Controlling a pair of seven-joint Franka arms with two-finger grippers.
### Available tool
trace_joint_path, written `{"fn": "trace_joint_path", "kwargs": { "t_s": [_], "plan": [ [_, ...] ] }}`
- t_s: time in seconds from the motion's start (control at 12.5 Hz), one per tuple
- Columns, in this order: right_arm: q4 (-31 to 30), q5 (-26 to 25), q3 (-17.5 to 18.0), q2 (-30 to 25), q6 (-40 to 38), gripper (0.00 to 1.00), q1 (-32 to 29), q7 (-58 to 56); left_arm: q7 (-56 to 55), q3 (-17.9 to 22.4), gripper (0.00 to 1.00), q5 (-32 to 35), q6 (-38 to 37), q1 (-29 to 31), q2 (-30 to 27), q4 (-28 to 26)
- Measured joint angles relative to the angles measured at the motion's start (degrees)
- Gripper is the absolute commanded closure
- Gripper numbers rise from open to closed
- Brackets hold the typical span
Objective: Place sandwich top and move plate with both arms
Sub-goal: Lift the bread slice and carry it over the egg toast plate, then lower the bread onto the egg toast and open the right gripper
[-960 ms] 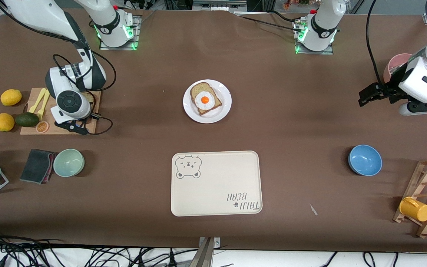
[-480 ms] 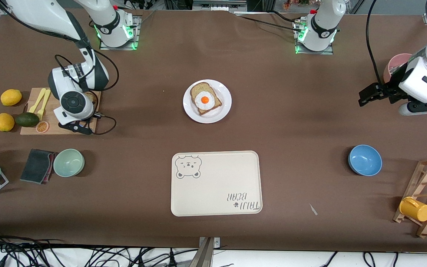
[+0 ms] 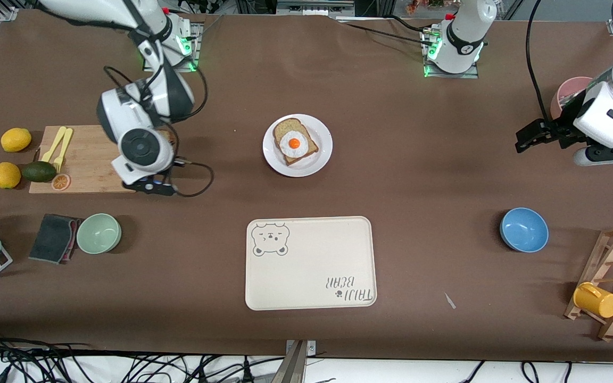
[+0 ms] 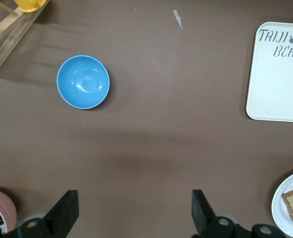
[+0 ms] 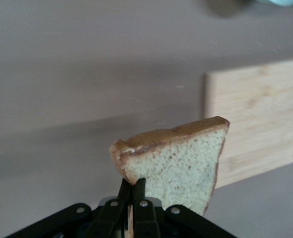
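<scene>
The sandwich top, now hanging in the air on edge, will be let go by my right gripper on the egg-topped slice (image 3: 294, 143) on the white plate.
My right gripper (image 5: 132, 186) is shut on one corner of the sandwich top (image 5: 178, 163), a tan speckled slice with a brown crust that hangs in the air on edge. In the front view the right wrist (image 3: 139, 146) is over the cutting board's edge nearest the plate and hides most of the slice. The white plate (image 3: 321, 159) sits mid-table with an egg-topped slice (image 3: 295, 142) on it. Its rim also shows in the left wrist view (image 4: 285, 198). My left gripper (image 4: 135, 210) is open and empty, waiting over the left arm's end of the table (image 3: 530, 137).
A wooden cutting board (image 3: 91, 159) carries yellow forks and an orange slice, with lemons and an avocado beside it. A cream bear tray (image 3: 311, 263) lies nearer the front camera than the plate. There is also a blue bowl (image 3: 523, 230), a green bowl (image 3: 99, 233), a pink cup (image 3: 567, 93) and a wooden rack with a yellow mug (image 3: 596, 299).
My right arm has lifted off the cutting board with the slice and moved toward the plate. The left arm has not moved.
</scene>
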Motion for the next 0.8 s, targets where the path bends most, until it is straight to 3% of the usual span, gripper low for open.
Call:
{"fn": "trace_joint_path", "kwargs": {
  "t_s": [0.16, 0.32, 0.56, 0.8],
  "plan": [
    [2.5, 3.8, 4.6, 0.8, -0.1, 1.0, 1.8, 0.2, 0.0, 0.0, 0.0, 0.0, 0.0, 0.0, 0.0, 0.0],
    [6.2, 5.0, 6.5, 3.5, 0.0, 1.0, 5.4, 0.1, 0.0, 0.0, 0.0, 0.0, 0.0, 0.0, 0.0, 0.0],
    [12.9, 4.8, 7.1, 7.7, -0.1, 1.0, 14.6, 0.2, 0.0, 0.0, 0.0, 0.0, 0.0, 0.0, 0.0, 0.0],
    [14.7, 2.0, 7.0, 11.0, -0.1, 1.0, 20.9, 0.2, 0.0, 0.0, 0.0, 0.0, 0.0, -0.1, 0.0, 0.0]
  ]
}}
